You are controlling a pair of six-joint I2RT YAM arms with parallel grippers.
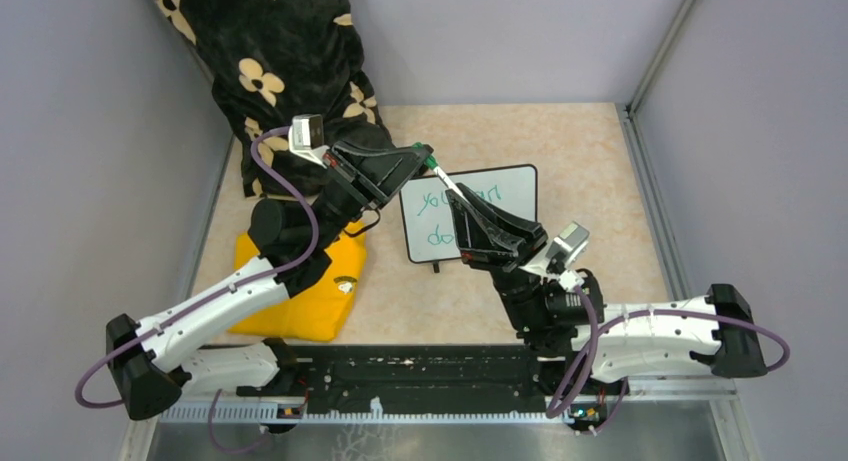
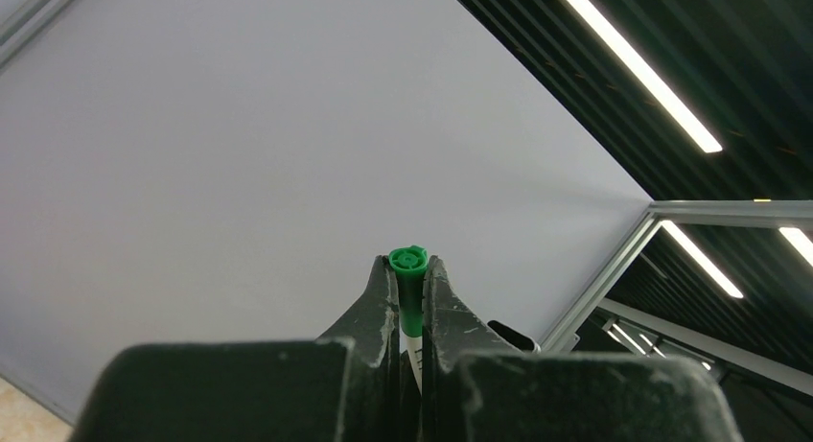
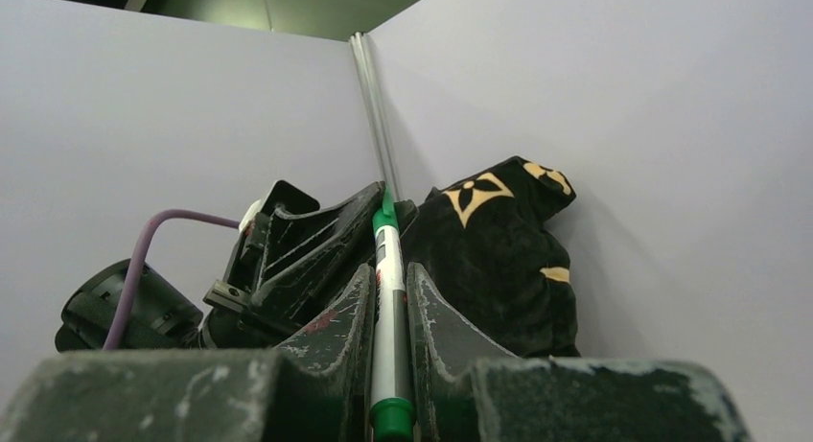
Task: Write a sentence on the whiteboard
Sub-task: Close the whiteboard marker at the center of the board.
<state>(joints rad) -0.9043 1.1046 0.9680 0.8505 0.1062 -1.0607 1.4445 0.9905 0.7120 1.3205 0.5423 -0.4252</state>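
The robot's left gripper has just the marker's green cap, so it should open and grab the marker's white body (image 1: 447,181) before the right gripper lets go of the marker.
The whiteboard (image 1: 505,196) lies flat mid-table, black-framed. The sentence (image 1: 437,203) is in green marker: "you can" on one line, "do" below, the rest hidden by my right arm. A white marker (image 1: 445,178) with green ends hangs over the board's left part, held between both grippers. My left gripper (image 1: 425,157) (image 2: 409,262) is shut on the marker's far green end (image 2: 409,289). My right gripper (image 1: 460,199) (image 3: 389,269) is shut on the white barrel (image 3: 388,308). In the right wrist view the left gripper (image 3: 316,250) sits just beyond my fingertips.
A black cloth with cream flowers (image 1: 280,51) is heaped at the back left. A yellow cloth (image 1: 300,291) lies under my left arm. Grey walls close in on three sides, and a black rail (image 1: 420,366) runs along the near edge.
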